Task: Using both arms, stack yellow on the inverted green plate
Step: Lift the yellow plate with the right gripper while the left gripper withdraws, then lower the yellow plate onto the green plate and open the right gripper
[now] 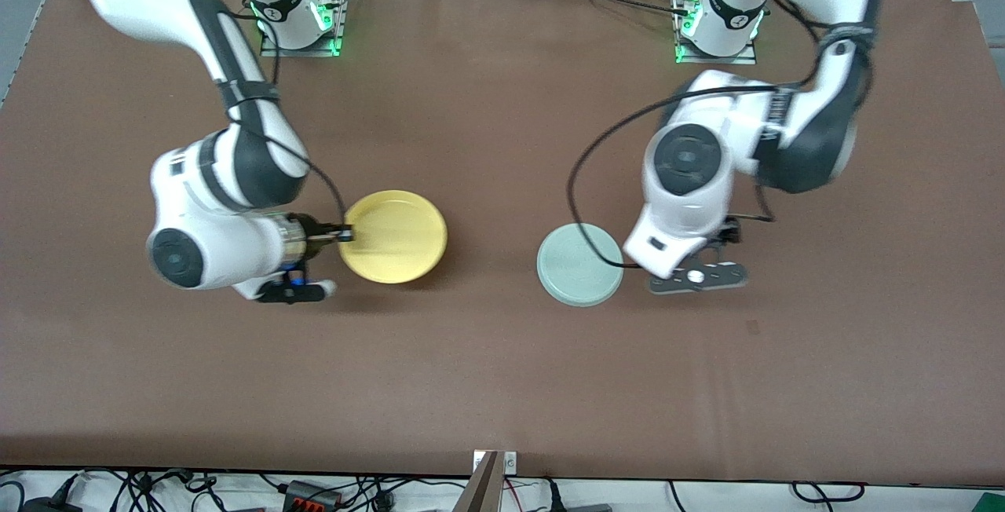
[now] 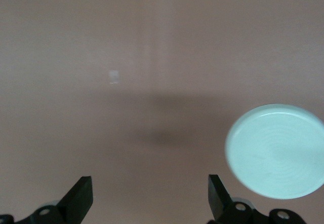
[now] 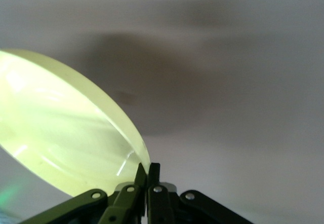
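Next, I release the yellow plate from my right gripper flat on the upturned bottom of the green plate (image 1: 581, 253).
The yellow plate (image 1: 396, 235) hangs a little above the table, hollow side up, and casts a shadow on the brown surface. My right gripper (image 1: 346, 234) is shut on its rim at the edge toward the right arm's end. In the right wrist view the yellow plate (image 3: 61, 127) tilts away from the right gripper (image 3: 148, 171), whose jaws pinch the rim. The green plate (image 1: 579, 265) lies bottom up on the table. My left gripper (image 2: 150, 193) stands open over bare table just beside the green plate (image 2: 276, 150), toward the left arm's end, with nothing between its fingers.
The brown table (image 1: 487, 386) stretches wide around both plates, and a bare strip separates them. Both arm bases (image 1: 302, 17) stand on the table's edge farthest from the front camera. Cables and a bracket (image 1: 493, 469) sit off the near edge.
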Available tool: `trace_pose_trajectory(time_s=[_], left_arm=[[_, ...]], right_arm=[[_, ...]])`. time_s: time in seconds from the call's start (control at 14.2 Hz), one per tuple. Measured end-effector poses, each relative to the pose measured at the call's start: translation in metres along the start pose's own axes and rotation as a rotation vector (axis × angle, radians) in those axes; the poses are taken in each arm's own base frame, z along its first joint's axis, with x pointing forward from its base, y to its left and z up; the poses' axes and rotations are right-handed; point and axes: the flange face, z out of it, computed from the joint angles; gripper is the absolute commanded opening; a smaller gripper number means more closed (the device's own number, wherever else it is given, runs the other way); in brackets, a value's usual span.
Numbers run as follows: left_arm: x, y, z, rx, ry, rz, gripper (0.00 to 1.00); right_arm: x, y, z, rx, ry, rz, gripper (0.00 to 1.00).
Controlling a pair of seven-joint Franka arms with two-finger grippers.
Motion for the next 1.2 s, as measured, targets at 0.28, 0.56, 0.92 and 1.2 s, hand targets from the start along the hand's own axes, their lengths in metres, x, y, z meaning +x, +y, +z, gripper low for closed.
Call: trace_pose_trajectory(time_s=[0.28, 0.56, 0.92, 1.2], left_arm=[[0.0, -0.099, -0.029, -0.199, -0.082, 0.014, 1.0], [-0.043, -0.159, -0.052, -0.238, -0.088, 0.049, 1.0], [-0.082, -0.178, -0.051, -0.231, -0.098, 0.181, 1.0], [-0.076, -0.219, -0.038, -0.267, -0.087, 0.257, 1.0]], right_arm=[[0.008, -0.046, 0.041, 0.138, -0.005, 0.085, 0.0], [0.004, -0.117, 0.093, 0.184, 0.059, 0.214, 0.0], [-0.009, -0.195, 0.144, 0.274, 0.103, 0.368, 0.0], [-0.009, -0.211, 0.171, 0.355, 0.079, 0.522, 0.0]])
